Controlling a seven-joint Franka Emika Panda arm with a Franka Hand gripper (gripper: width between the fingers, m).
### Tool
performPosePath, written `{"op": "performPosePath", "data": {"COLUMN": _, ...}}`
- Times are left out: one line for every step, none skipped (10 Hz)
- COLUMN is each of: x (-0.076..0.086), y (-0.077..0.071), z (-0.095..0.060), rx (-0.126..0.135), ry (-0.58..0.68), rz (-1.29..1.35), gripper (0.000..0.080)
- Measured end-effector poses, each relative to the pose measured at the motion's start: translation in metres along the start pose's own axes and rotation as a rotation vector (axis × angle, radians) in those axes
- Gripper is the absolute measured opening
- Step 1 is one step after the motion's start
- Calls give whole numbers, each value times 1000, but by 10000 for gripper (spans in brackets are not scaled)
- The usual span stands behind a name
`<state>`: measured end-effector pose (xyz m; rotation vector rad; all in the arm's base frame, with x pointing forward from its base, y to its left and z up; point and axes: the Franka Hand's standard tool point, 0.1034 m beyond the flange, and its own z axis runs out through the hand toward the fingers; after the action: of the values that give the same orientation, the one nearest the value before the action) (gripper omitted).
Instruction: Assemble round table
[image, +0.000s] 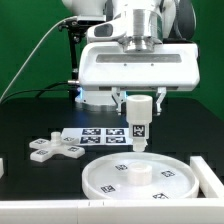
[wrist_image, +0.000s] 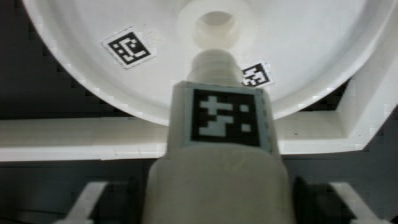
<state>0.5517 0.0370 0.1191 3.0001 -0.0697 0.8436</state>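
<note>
Next, I let the white leg go from my gripper, standing upright on the raised centre of the large round disc (image: 140, 170) (wrist_image: 217, 20).
My gripper (image: 139, 108) is shut on the short white cylinder leg (image: 139, 135), which hangs upright with a tag facing the camera. The leg's lower end is a little above the large rimmed round disc (image: 100, 185), over its raised centre hub (image: 137, 172). In the wrist view the leg (wrist_image: 217, 120) runs out from my gripper (wrist_image: 217, 208) toward the disc's (wrist_image: 107, 80) hub (wrist_image: 215, 20). The fingers (wrist_image: 86, 203) show at each side of the leg. The cross-shaped foot (image: 55, 150) lies on the black table at the exterior view's left.
The marker board (image: 95, 135) lies flat behind the disc, under the arm. A white rail (image: 40, 210) runs along the front edge, and a white wall piece (image: 207, 172) stands at the disc's right. The rail also shows in the wrist view (wrist_image: 89, 138).
</note>
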Motion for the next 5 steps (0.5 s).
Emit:
{"op": "performPosePath", "data": {"x": -2, "y": -2, "z": 6, "rx": -3, "ry": 5, "rz": -8, "gripper": 407}}
{"op": "performPosePath", "data": {"x": -4, "y": -2, "z": 12, "rx": -7, "ry": 2, "rz": -9, "gripper": 407}}
{"op": "performPosePath", "data": {"x": -4, "y": -2, "z": 17, "rx": -10, "ry": -1, "rz": -8, "gripper": 407}}
{"op": "performPosePath", "data": {"x": -4, "y": -2, "z": 20, "rx": -12, "ry": -2, "rz": -10, "gripper": 407}}
{"op": "performPosePath", "data": {"x": -7, "y": -2, "z": 24, "rx": -15, "ry": -7, "rz": -12, "gripper": 407}}
